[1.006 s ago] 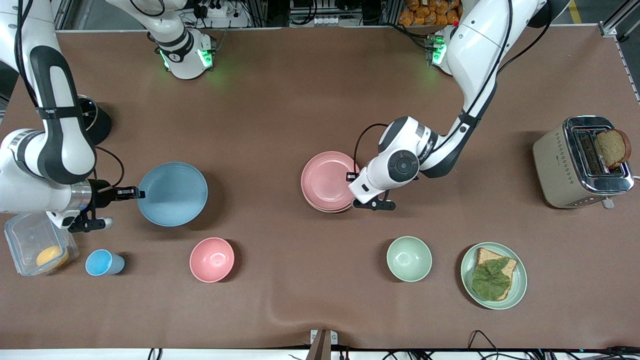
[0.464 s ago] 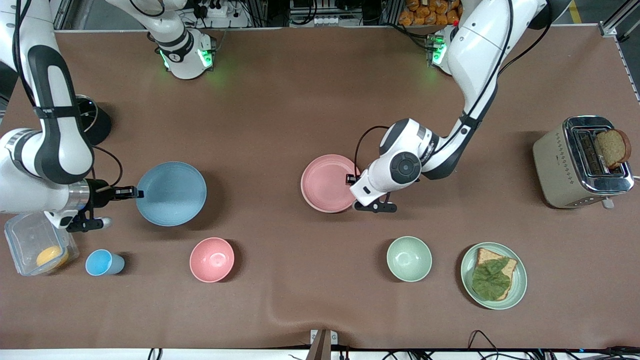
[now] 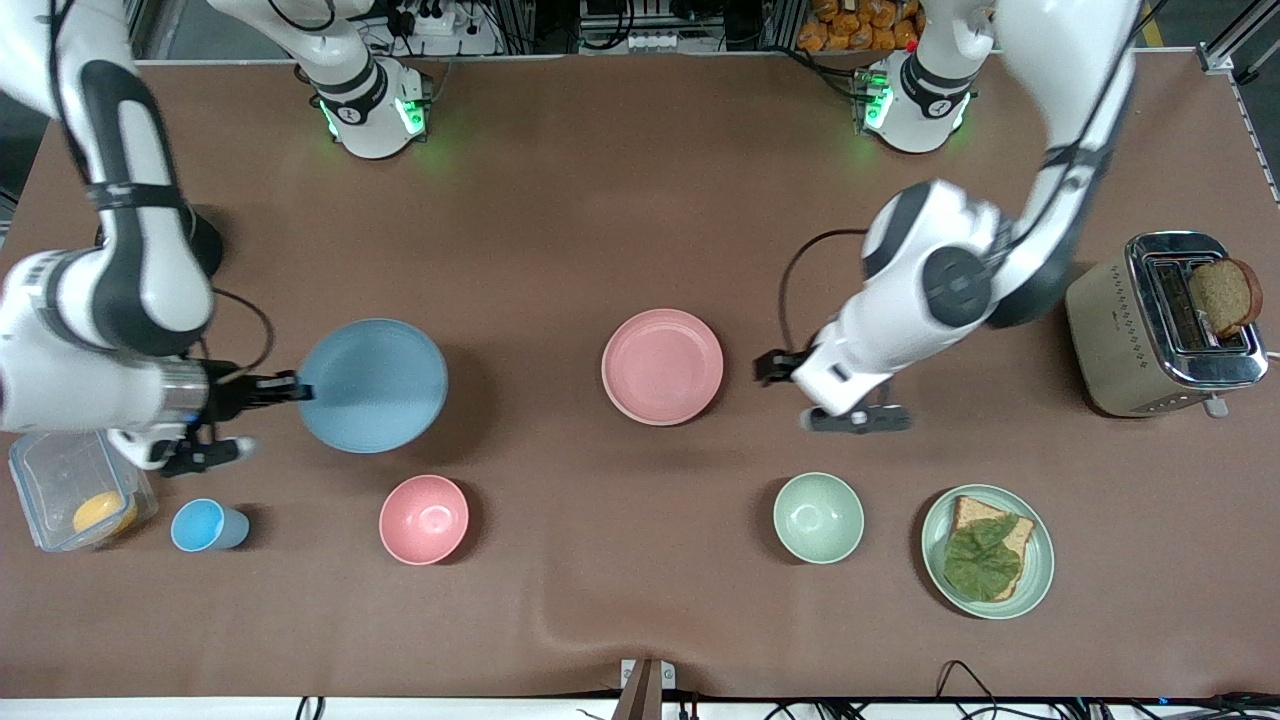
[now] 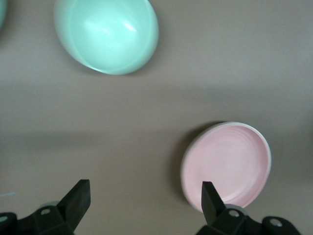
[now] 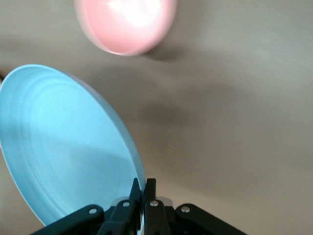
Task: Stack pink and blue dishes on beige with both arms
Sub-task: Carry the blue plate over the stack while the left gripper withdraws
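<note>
My right gripper needs to release the light blue plate, setting it down so that it rests on top of the pale pink plate (image 3: pixel 663 366).
The pale pink plate (image 3: pixel 662 366) (image 4: pixel 227 164) lies flat at the table's middle, on top of the beige plate (image 3: pixel 648 419), of which only a thin pale edge shows. My left gripper (image 3: pixel 772 366) (image 4: pixel 145 188) hangs open and empty beside the pink plate, toward the left arm's end. The light blue plate (image 3: pixel 372 385) (image 5: pixel 63 147) is held up off the table, slightly tilted, toward the right arm's end. My right gripper (image 3: pixel 290 388) (image 5: pixel 145 183) is shut on its rim.
Nearer the front camera stand a blue cup (image 3: pixel 205 526), a deep pink bowl (image 3: pixel 424 519) (image 5: pixel 126 24), a green bowl (image 3: pixel 818 517) (image 4: pixel 106 34) and a green plate with a sandwich (image 3: pixel 987 551). A toaster (image 3: pixel 1165 325) and a clear container (image 3: pixel 75 485) sit at the table's ends.
The left gripper let go of the pink plate, which settled on the beige one, and drew back toward its own end. The right gripper carried the blue plate slightly toward the middle.
</note>
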Robot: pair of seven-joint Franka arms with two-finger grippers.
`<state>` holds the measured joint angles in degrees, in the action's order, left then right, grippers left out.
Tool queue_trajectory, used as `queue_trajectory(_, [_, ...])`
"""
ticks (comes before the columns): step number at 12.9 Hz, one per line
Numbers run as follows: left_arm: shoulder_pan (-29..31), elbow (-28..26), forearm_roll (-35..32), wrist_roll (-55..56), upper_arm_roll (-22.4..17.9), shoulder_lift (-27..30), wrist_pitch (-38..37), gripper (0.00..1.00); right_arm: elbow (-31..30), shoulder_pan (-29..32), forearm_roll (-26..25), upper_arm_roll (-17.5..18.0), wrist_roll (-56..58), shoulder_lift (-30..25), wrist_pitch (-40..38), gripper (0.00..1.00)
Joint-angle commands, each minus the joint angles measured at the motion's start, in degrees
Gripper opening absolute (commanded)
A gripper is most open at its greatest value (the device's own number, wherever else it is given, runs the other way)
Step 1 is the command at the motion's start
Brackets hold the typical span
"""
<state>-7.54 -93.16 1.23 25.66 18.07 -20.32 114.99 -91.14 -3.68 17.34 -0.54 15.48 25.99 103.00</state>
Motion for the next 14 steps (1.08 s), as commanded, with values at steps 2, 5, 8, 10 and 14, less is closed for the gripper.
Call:
queue_trajectory(2, [4.36, -1.07, -8.86, -0.43, -0.14, 11.42, -6.17, 1.00, 0.26, -13.69, 3.48, -0.43, -7.38, 2.38, 6.40, 0.00])
queue_trajectory(5, [7.27, 5.68, -8.79, -1.13, -0.14, 12.41, -14.50, 1.00, 0.26, -20.73, 11.99, -0.43, -8.89, 8.53, 17.38, 0.00])
queue_trajectory(8, [7.62, 8.26, -9.14, -1.13, -0.14, 12.76, -19.10, 1.00, 0.43, -25.23, 14.63, -0.43, -9.42, 12.49, 24.16, 0.00])
queue_trajectory(10, [8.59, 8.17, -8.18, -1.31, -0.22, 13.73, -19.89, 1.00, 0.43, -27.60, 17.98, -0.43, -9.16, 13.90, 25.93, 0.00])
queue_trajectory(14, [8.77, 8.26, -7.65, -1.49, -0.14, 14.43, -20.60, 1.00, 0.35, -31.56, 18.16, -0.43, -9.33, 15.22, 29.10, 0.00])
